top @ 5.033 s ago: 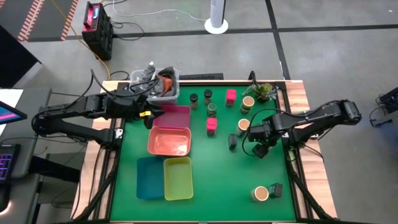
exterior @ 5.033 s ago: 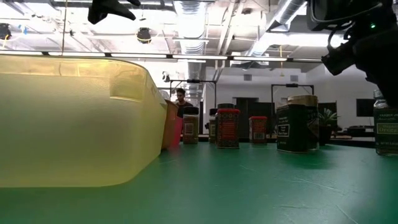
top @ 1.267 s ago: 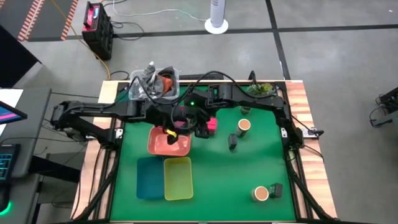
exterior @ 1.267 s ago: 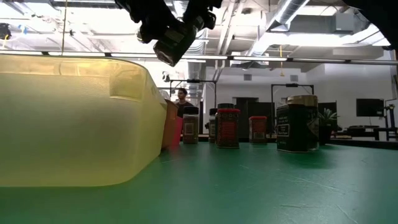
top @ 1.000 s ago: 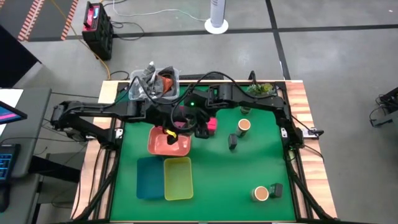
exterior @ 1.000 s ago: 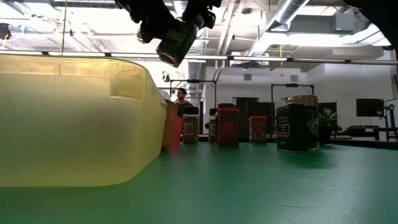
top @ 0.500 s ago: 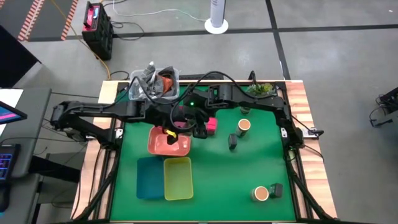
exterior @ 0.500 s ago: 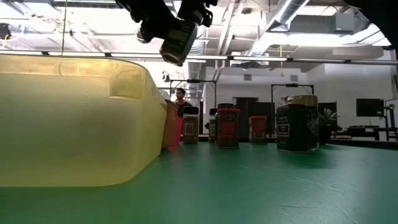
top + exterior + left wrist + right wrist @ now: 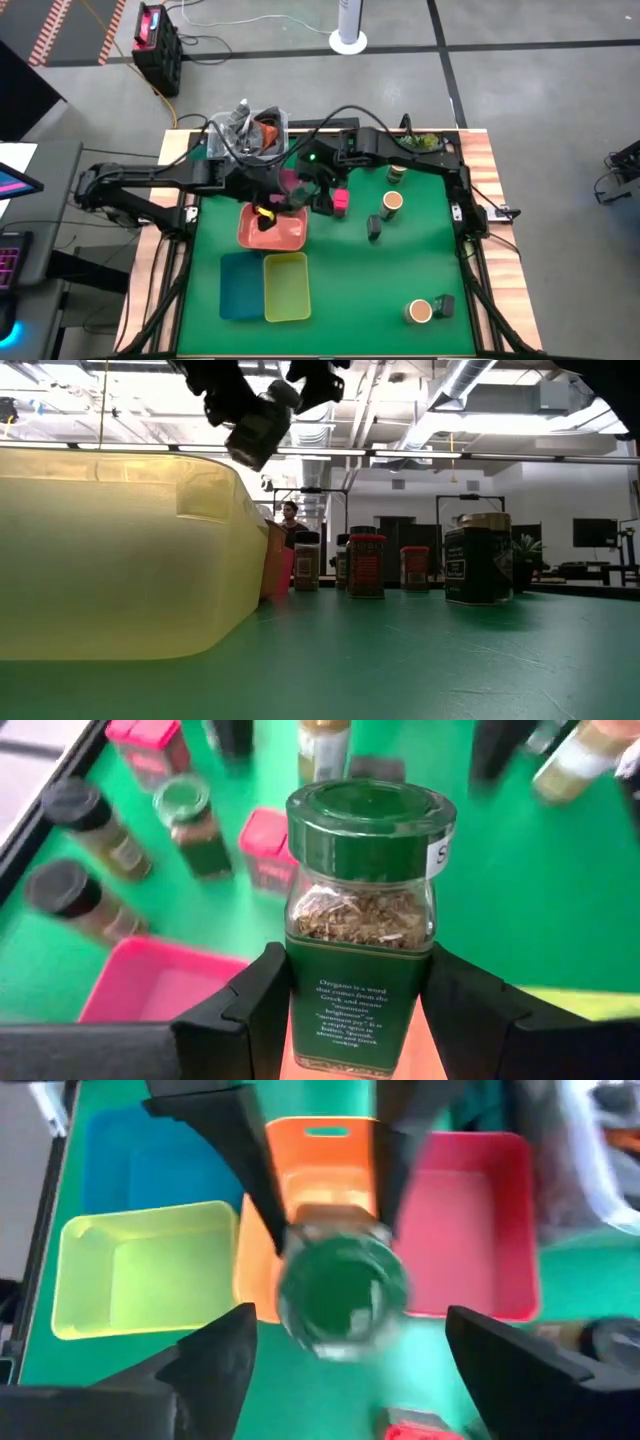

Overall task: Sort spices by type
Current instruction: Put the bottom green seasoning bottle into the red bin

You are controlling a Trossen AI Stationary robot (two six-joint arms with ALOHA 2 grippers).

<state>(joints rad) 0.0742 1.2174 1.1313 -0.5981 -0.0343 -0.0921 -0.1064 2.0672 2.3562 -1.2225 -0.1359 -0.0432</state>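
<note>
My left gripper will drop the green-lidded spice jar in the pink tray (image 9: 257, 188) between the clear bin and salmon tray.
A glass spice jar with a green lid (image 9: 368, 812) and dried herbs inside hangs in the air over the salmon tray (image 9: 285, 235), with my left gripper (image 9: 362, 995) shut on it. My right gripper (image 9: 345, 1370) stands open just beyond the jar's lid (image 9: 342, 1295), its fingers wide on either side and clear of it. In the low view the jar (image 9: 252, 428) hangs tilted, high above the table. On the table's far part stand other spices: pink boxes (image 9: 268, 845), dark-lidded jars (image 9: 95, 825), another green-lidded jar (image 9: 190, 820). My left gripper pinches the jar's glass body at its lower, labelled part (image 9: 300, 1010) between its two fingers, one on each side. The fingers (image 9: 250, 1175) lie across the jar, its lid pointing off to the side of them. It is lifted clear and tilted.
Teal (image 9: 238, 288) and yellow-green (image 9: 286, 288) trays lie near the front, a pink tray (image 9: 165, 995) behind the salmon one. A clear bin (image 9: 250, 135) sits at the far left, a plant (image 9: 420, 143) far right. Tan-topped jars (image 9: 392, 202) and small dark ones (image 9: 373, 228) stand on the right.
My right gripper has opened and let go of the green-lidded jar, which stays in my left gripper. My left gripper has then drawn back toward the table's left edge, carrying the jar with it, still tilted and high above the trays.
</note>
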